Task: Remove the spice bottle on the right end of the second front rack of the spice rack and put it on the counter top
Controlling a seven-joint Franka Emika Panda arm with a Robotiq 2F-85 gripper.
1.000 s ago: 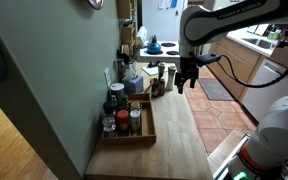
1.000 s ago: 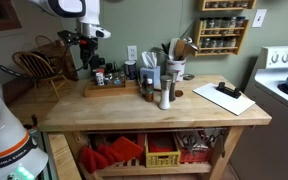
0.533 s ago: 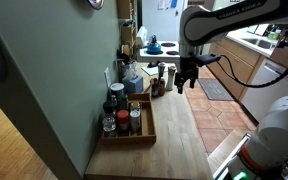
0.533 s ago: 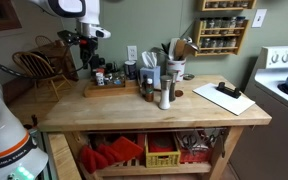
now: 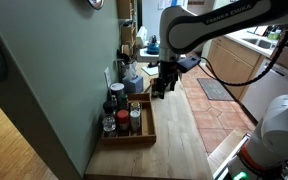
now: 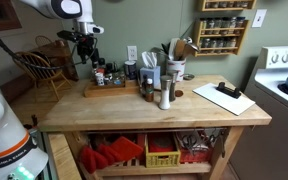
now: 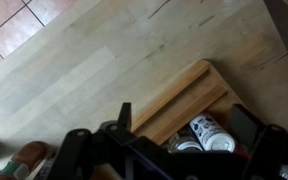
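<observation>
My gripper is to close on the spice bottle's cap [image 5: 136, 105] [image 7: 187, 145] in the rack's second row, at the right end, just behind the empty front row.
A low wooden spice rack [image 5: 132, 132] lies on the butcher-block counter top [image 5: 179, 140] against the wall and holds several spice bottles [image 5: 115, 108]. It also shows in an exterior view [image 6: 106, 88]. My gripper [image 5: 161, 86] hangs above the rack's far end, also seen in an exterior view [image 6: 88, 62]. In the wrist view the gripper [image 7: 184, 122] is open and empty. Its two dark fingers straddle the rack's wooden corner [image 7: 189, 90], with two white-capped bottles [image 7: 212, 131] just below them. I cannot tell which bottle is the task's one.
A utensil crock and tall grinders [image 6: 165, 85] stand mid-counter next to the rack. A clipboard [image 6: 222, 97] lies at the counter's end. A second spice rack [image 6: 224, 25] hangs on the wall. Jars crowd the counter beyond my gripper, and a blue kettle sits on the stove.
My arm has swung toward the wall, so the gripper moved from over the counter's open side to above the rack's end. The bottles have not moved.
</observation>
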